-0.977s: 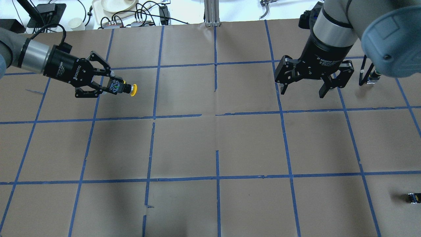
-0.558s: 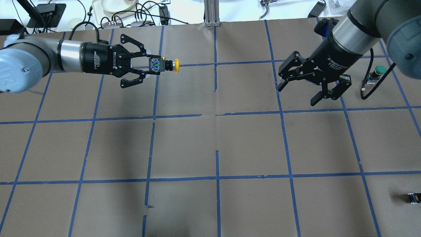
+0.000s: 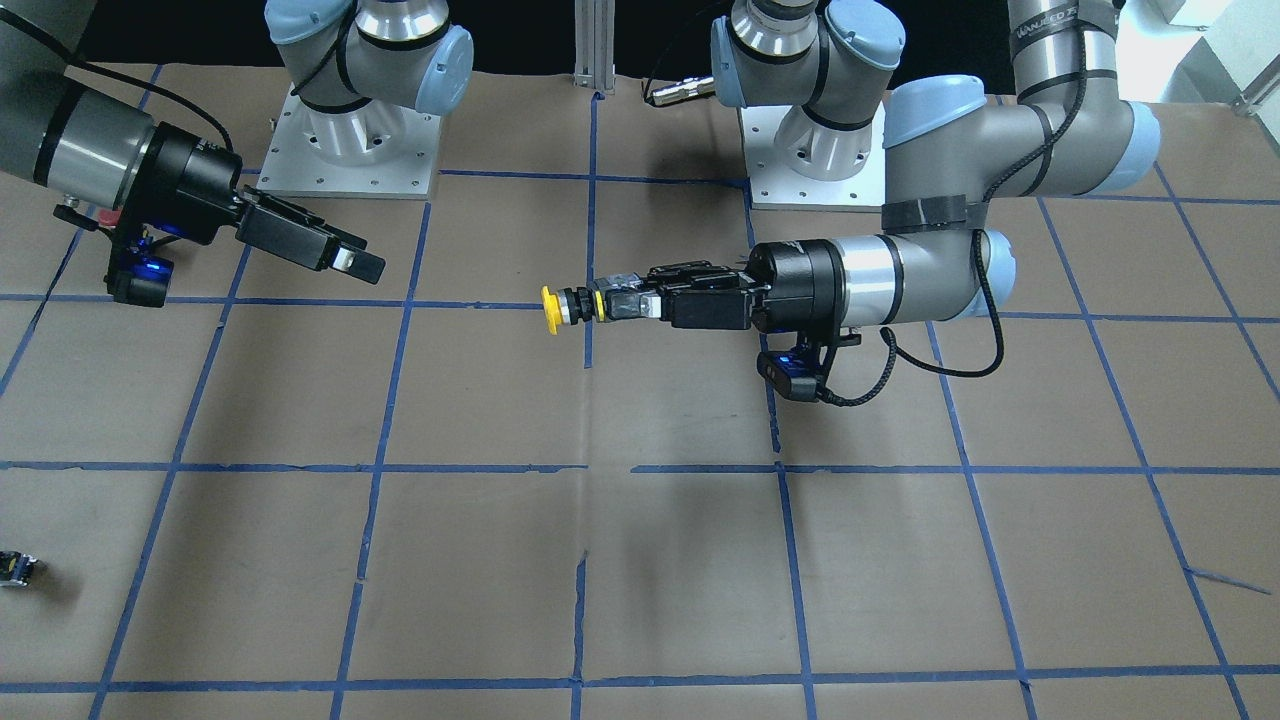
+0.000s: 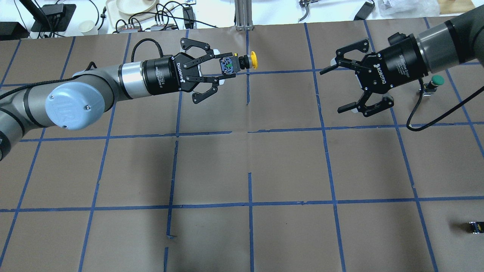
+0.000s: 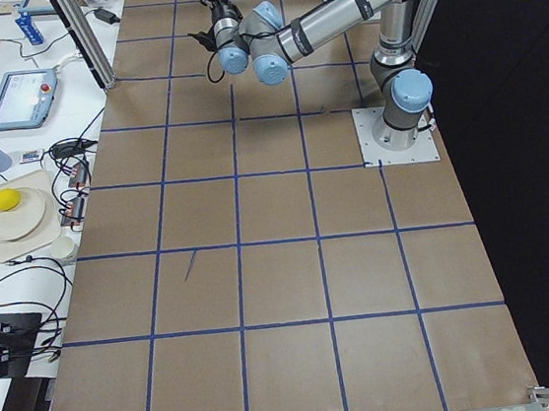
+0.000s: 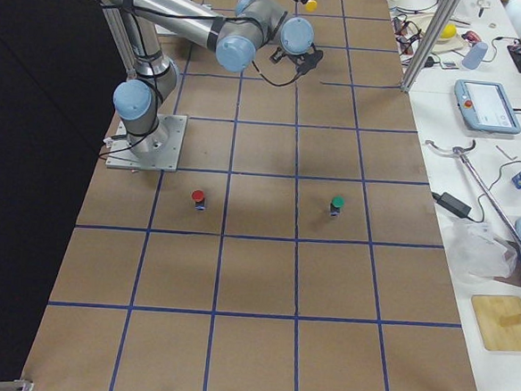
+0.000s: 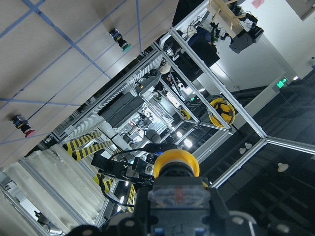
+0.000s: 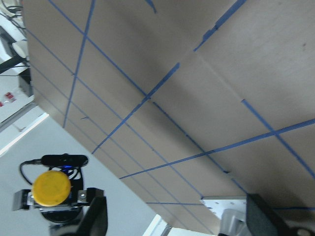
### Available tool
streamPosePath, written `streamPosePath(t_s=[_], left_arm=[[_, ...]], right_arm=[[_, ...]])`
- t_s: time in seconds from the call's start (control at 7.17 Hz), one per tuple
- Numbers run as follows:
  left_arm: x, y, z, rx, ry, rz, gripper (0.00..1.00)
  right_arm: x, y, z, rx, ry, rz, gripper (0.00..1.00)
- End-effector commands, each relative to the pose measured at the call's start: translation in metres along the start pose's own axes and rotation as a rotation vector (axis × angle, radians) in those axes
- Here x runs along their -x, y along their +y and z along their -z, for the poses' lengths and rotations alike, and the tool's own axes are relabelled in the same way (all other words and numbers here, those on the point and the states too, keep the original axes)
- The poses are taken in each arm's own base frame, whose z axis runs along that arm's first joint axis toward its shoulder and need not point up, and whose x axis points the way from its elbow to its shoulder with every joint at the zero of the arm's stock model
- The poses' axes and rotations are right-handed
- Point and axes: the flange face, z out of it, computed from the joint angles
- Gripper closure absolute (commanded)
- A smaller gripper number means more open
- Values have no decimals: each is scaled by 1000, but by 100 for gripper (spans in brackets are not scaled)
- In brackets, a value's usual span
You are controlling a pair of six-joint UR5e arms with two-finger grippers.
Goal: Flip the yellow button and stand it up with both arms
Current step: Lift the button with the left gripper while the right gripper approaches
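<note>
Next, my left gripper lets go of the yellow button between the fingers of my right gripper, up in the air over the table's centre line [image 3: 576, 288].
The yellow button [image 4: 253, 61] is held in the air, lying sideways, its yellow cap pointing at my right gripper. My left gripper [image 4: 225, 67] is shut on its black-and-grey body. In the front view the button [image 3: 551, 308] sticks out of the left gripper [image 3: 625, 303] over the table's centre line. My right gripper [image 4: 334, 90] is open and empty. It is tilted about halfway between down and level, towards the cap, and stands well apart from it. The cap also shows in the left wrist view [image 7: 176, 164] and the right wrist view [image 8: 50, 188].
A green-capped button [image 4: 436, 80] stands just behind my right gripper. A red-capped button [image 6: 198, 196] stands near the right arm's base. A small dark switch block [image 4: 475, 226] lies at the near right edge. Cables and dishes lie beyond the far table edge.
My left arm has carried the yellow button right and farther back, to the centre line. My right gripper has swung from pointing down to about halfway up, turning toward the button, still open.
</note>
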Motion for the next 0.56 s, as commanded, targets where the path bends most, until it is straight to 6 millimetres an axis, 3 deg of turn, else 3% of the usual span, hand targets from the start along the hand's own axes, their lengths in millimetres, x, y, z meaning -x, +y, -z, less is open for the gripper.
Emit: streamPosePath(t_s=[0.0, 0.28, 0.42], left_arm=[[14, 2, -16, 30, 25, 0, 100], [17, 1, -19, 35, 37, 7, 100], [18, 1, -19, 35, 37, 7, 100]], right_arm=[[11, 5, -11, 92, -200, -84, 0], [35, 29, -75, 256, -278, -74, 0], [38, 36, -92, 285, -262, -64, 0]])
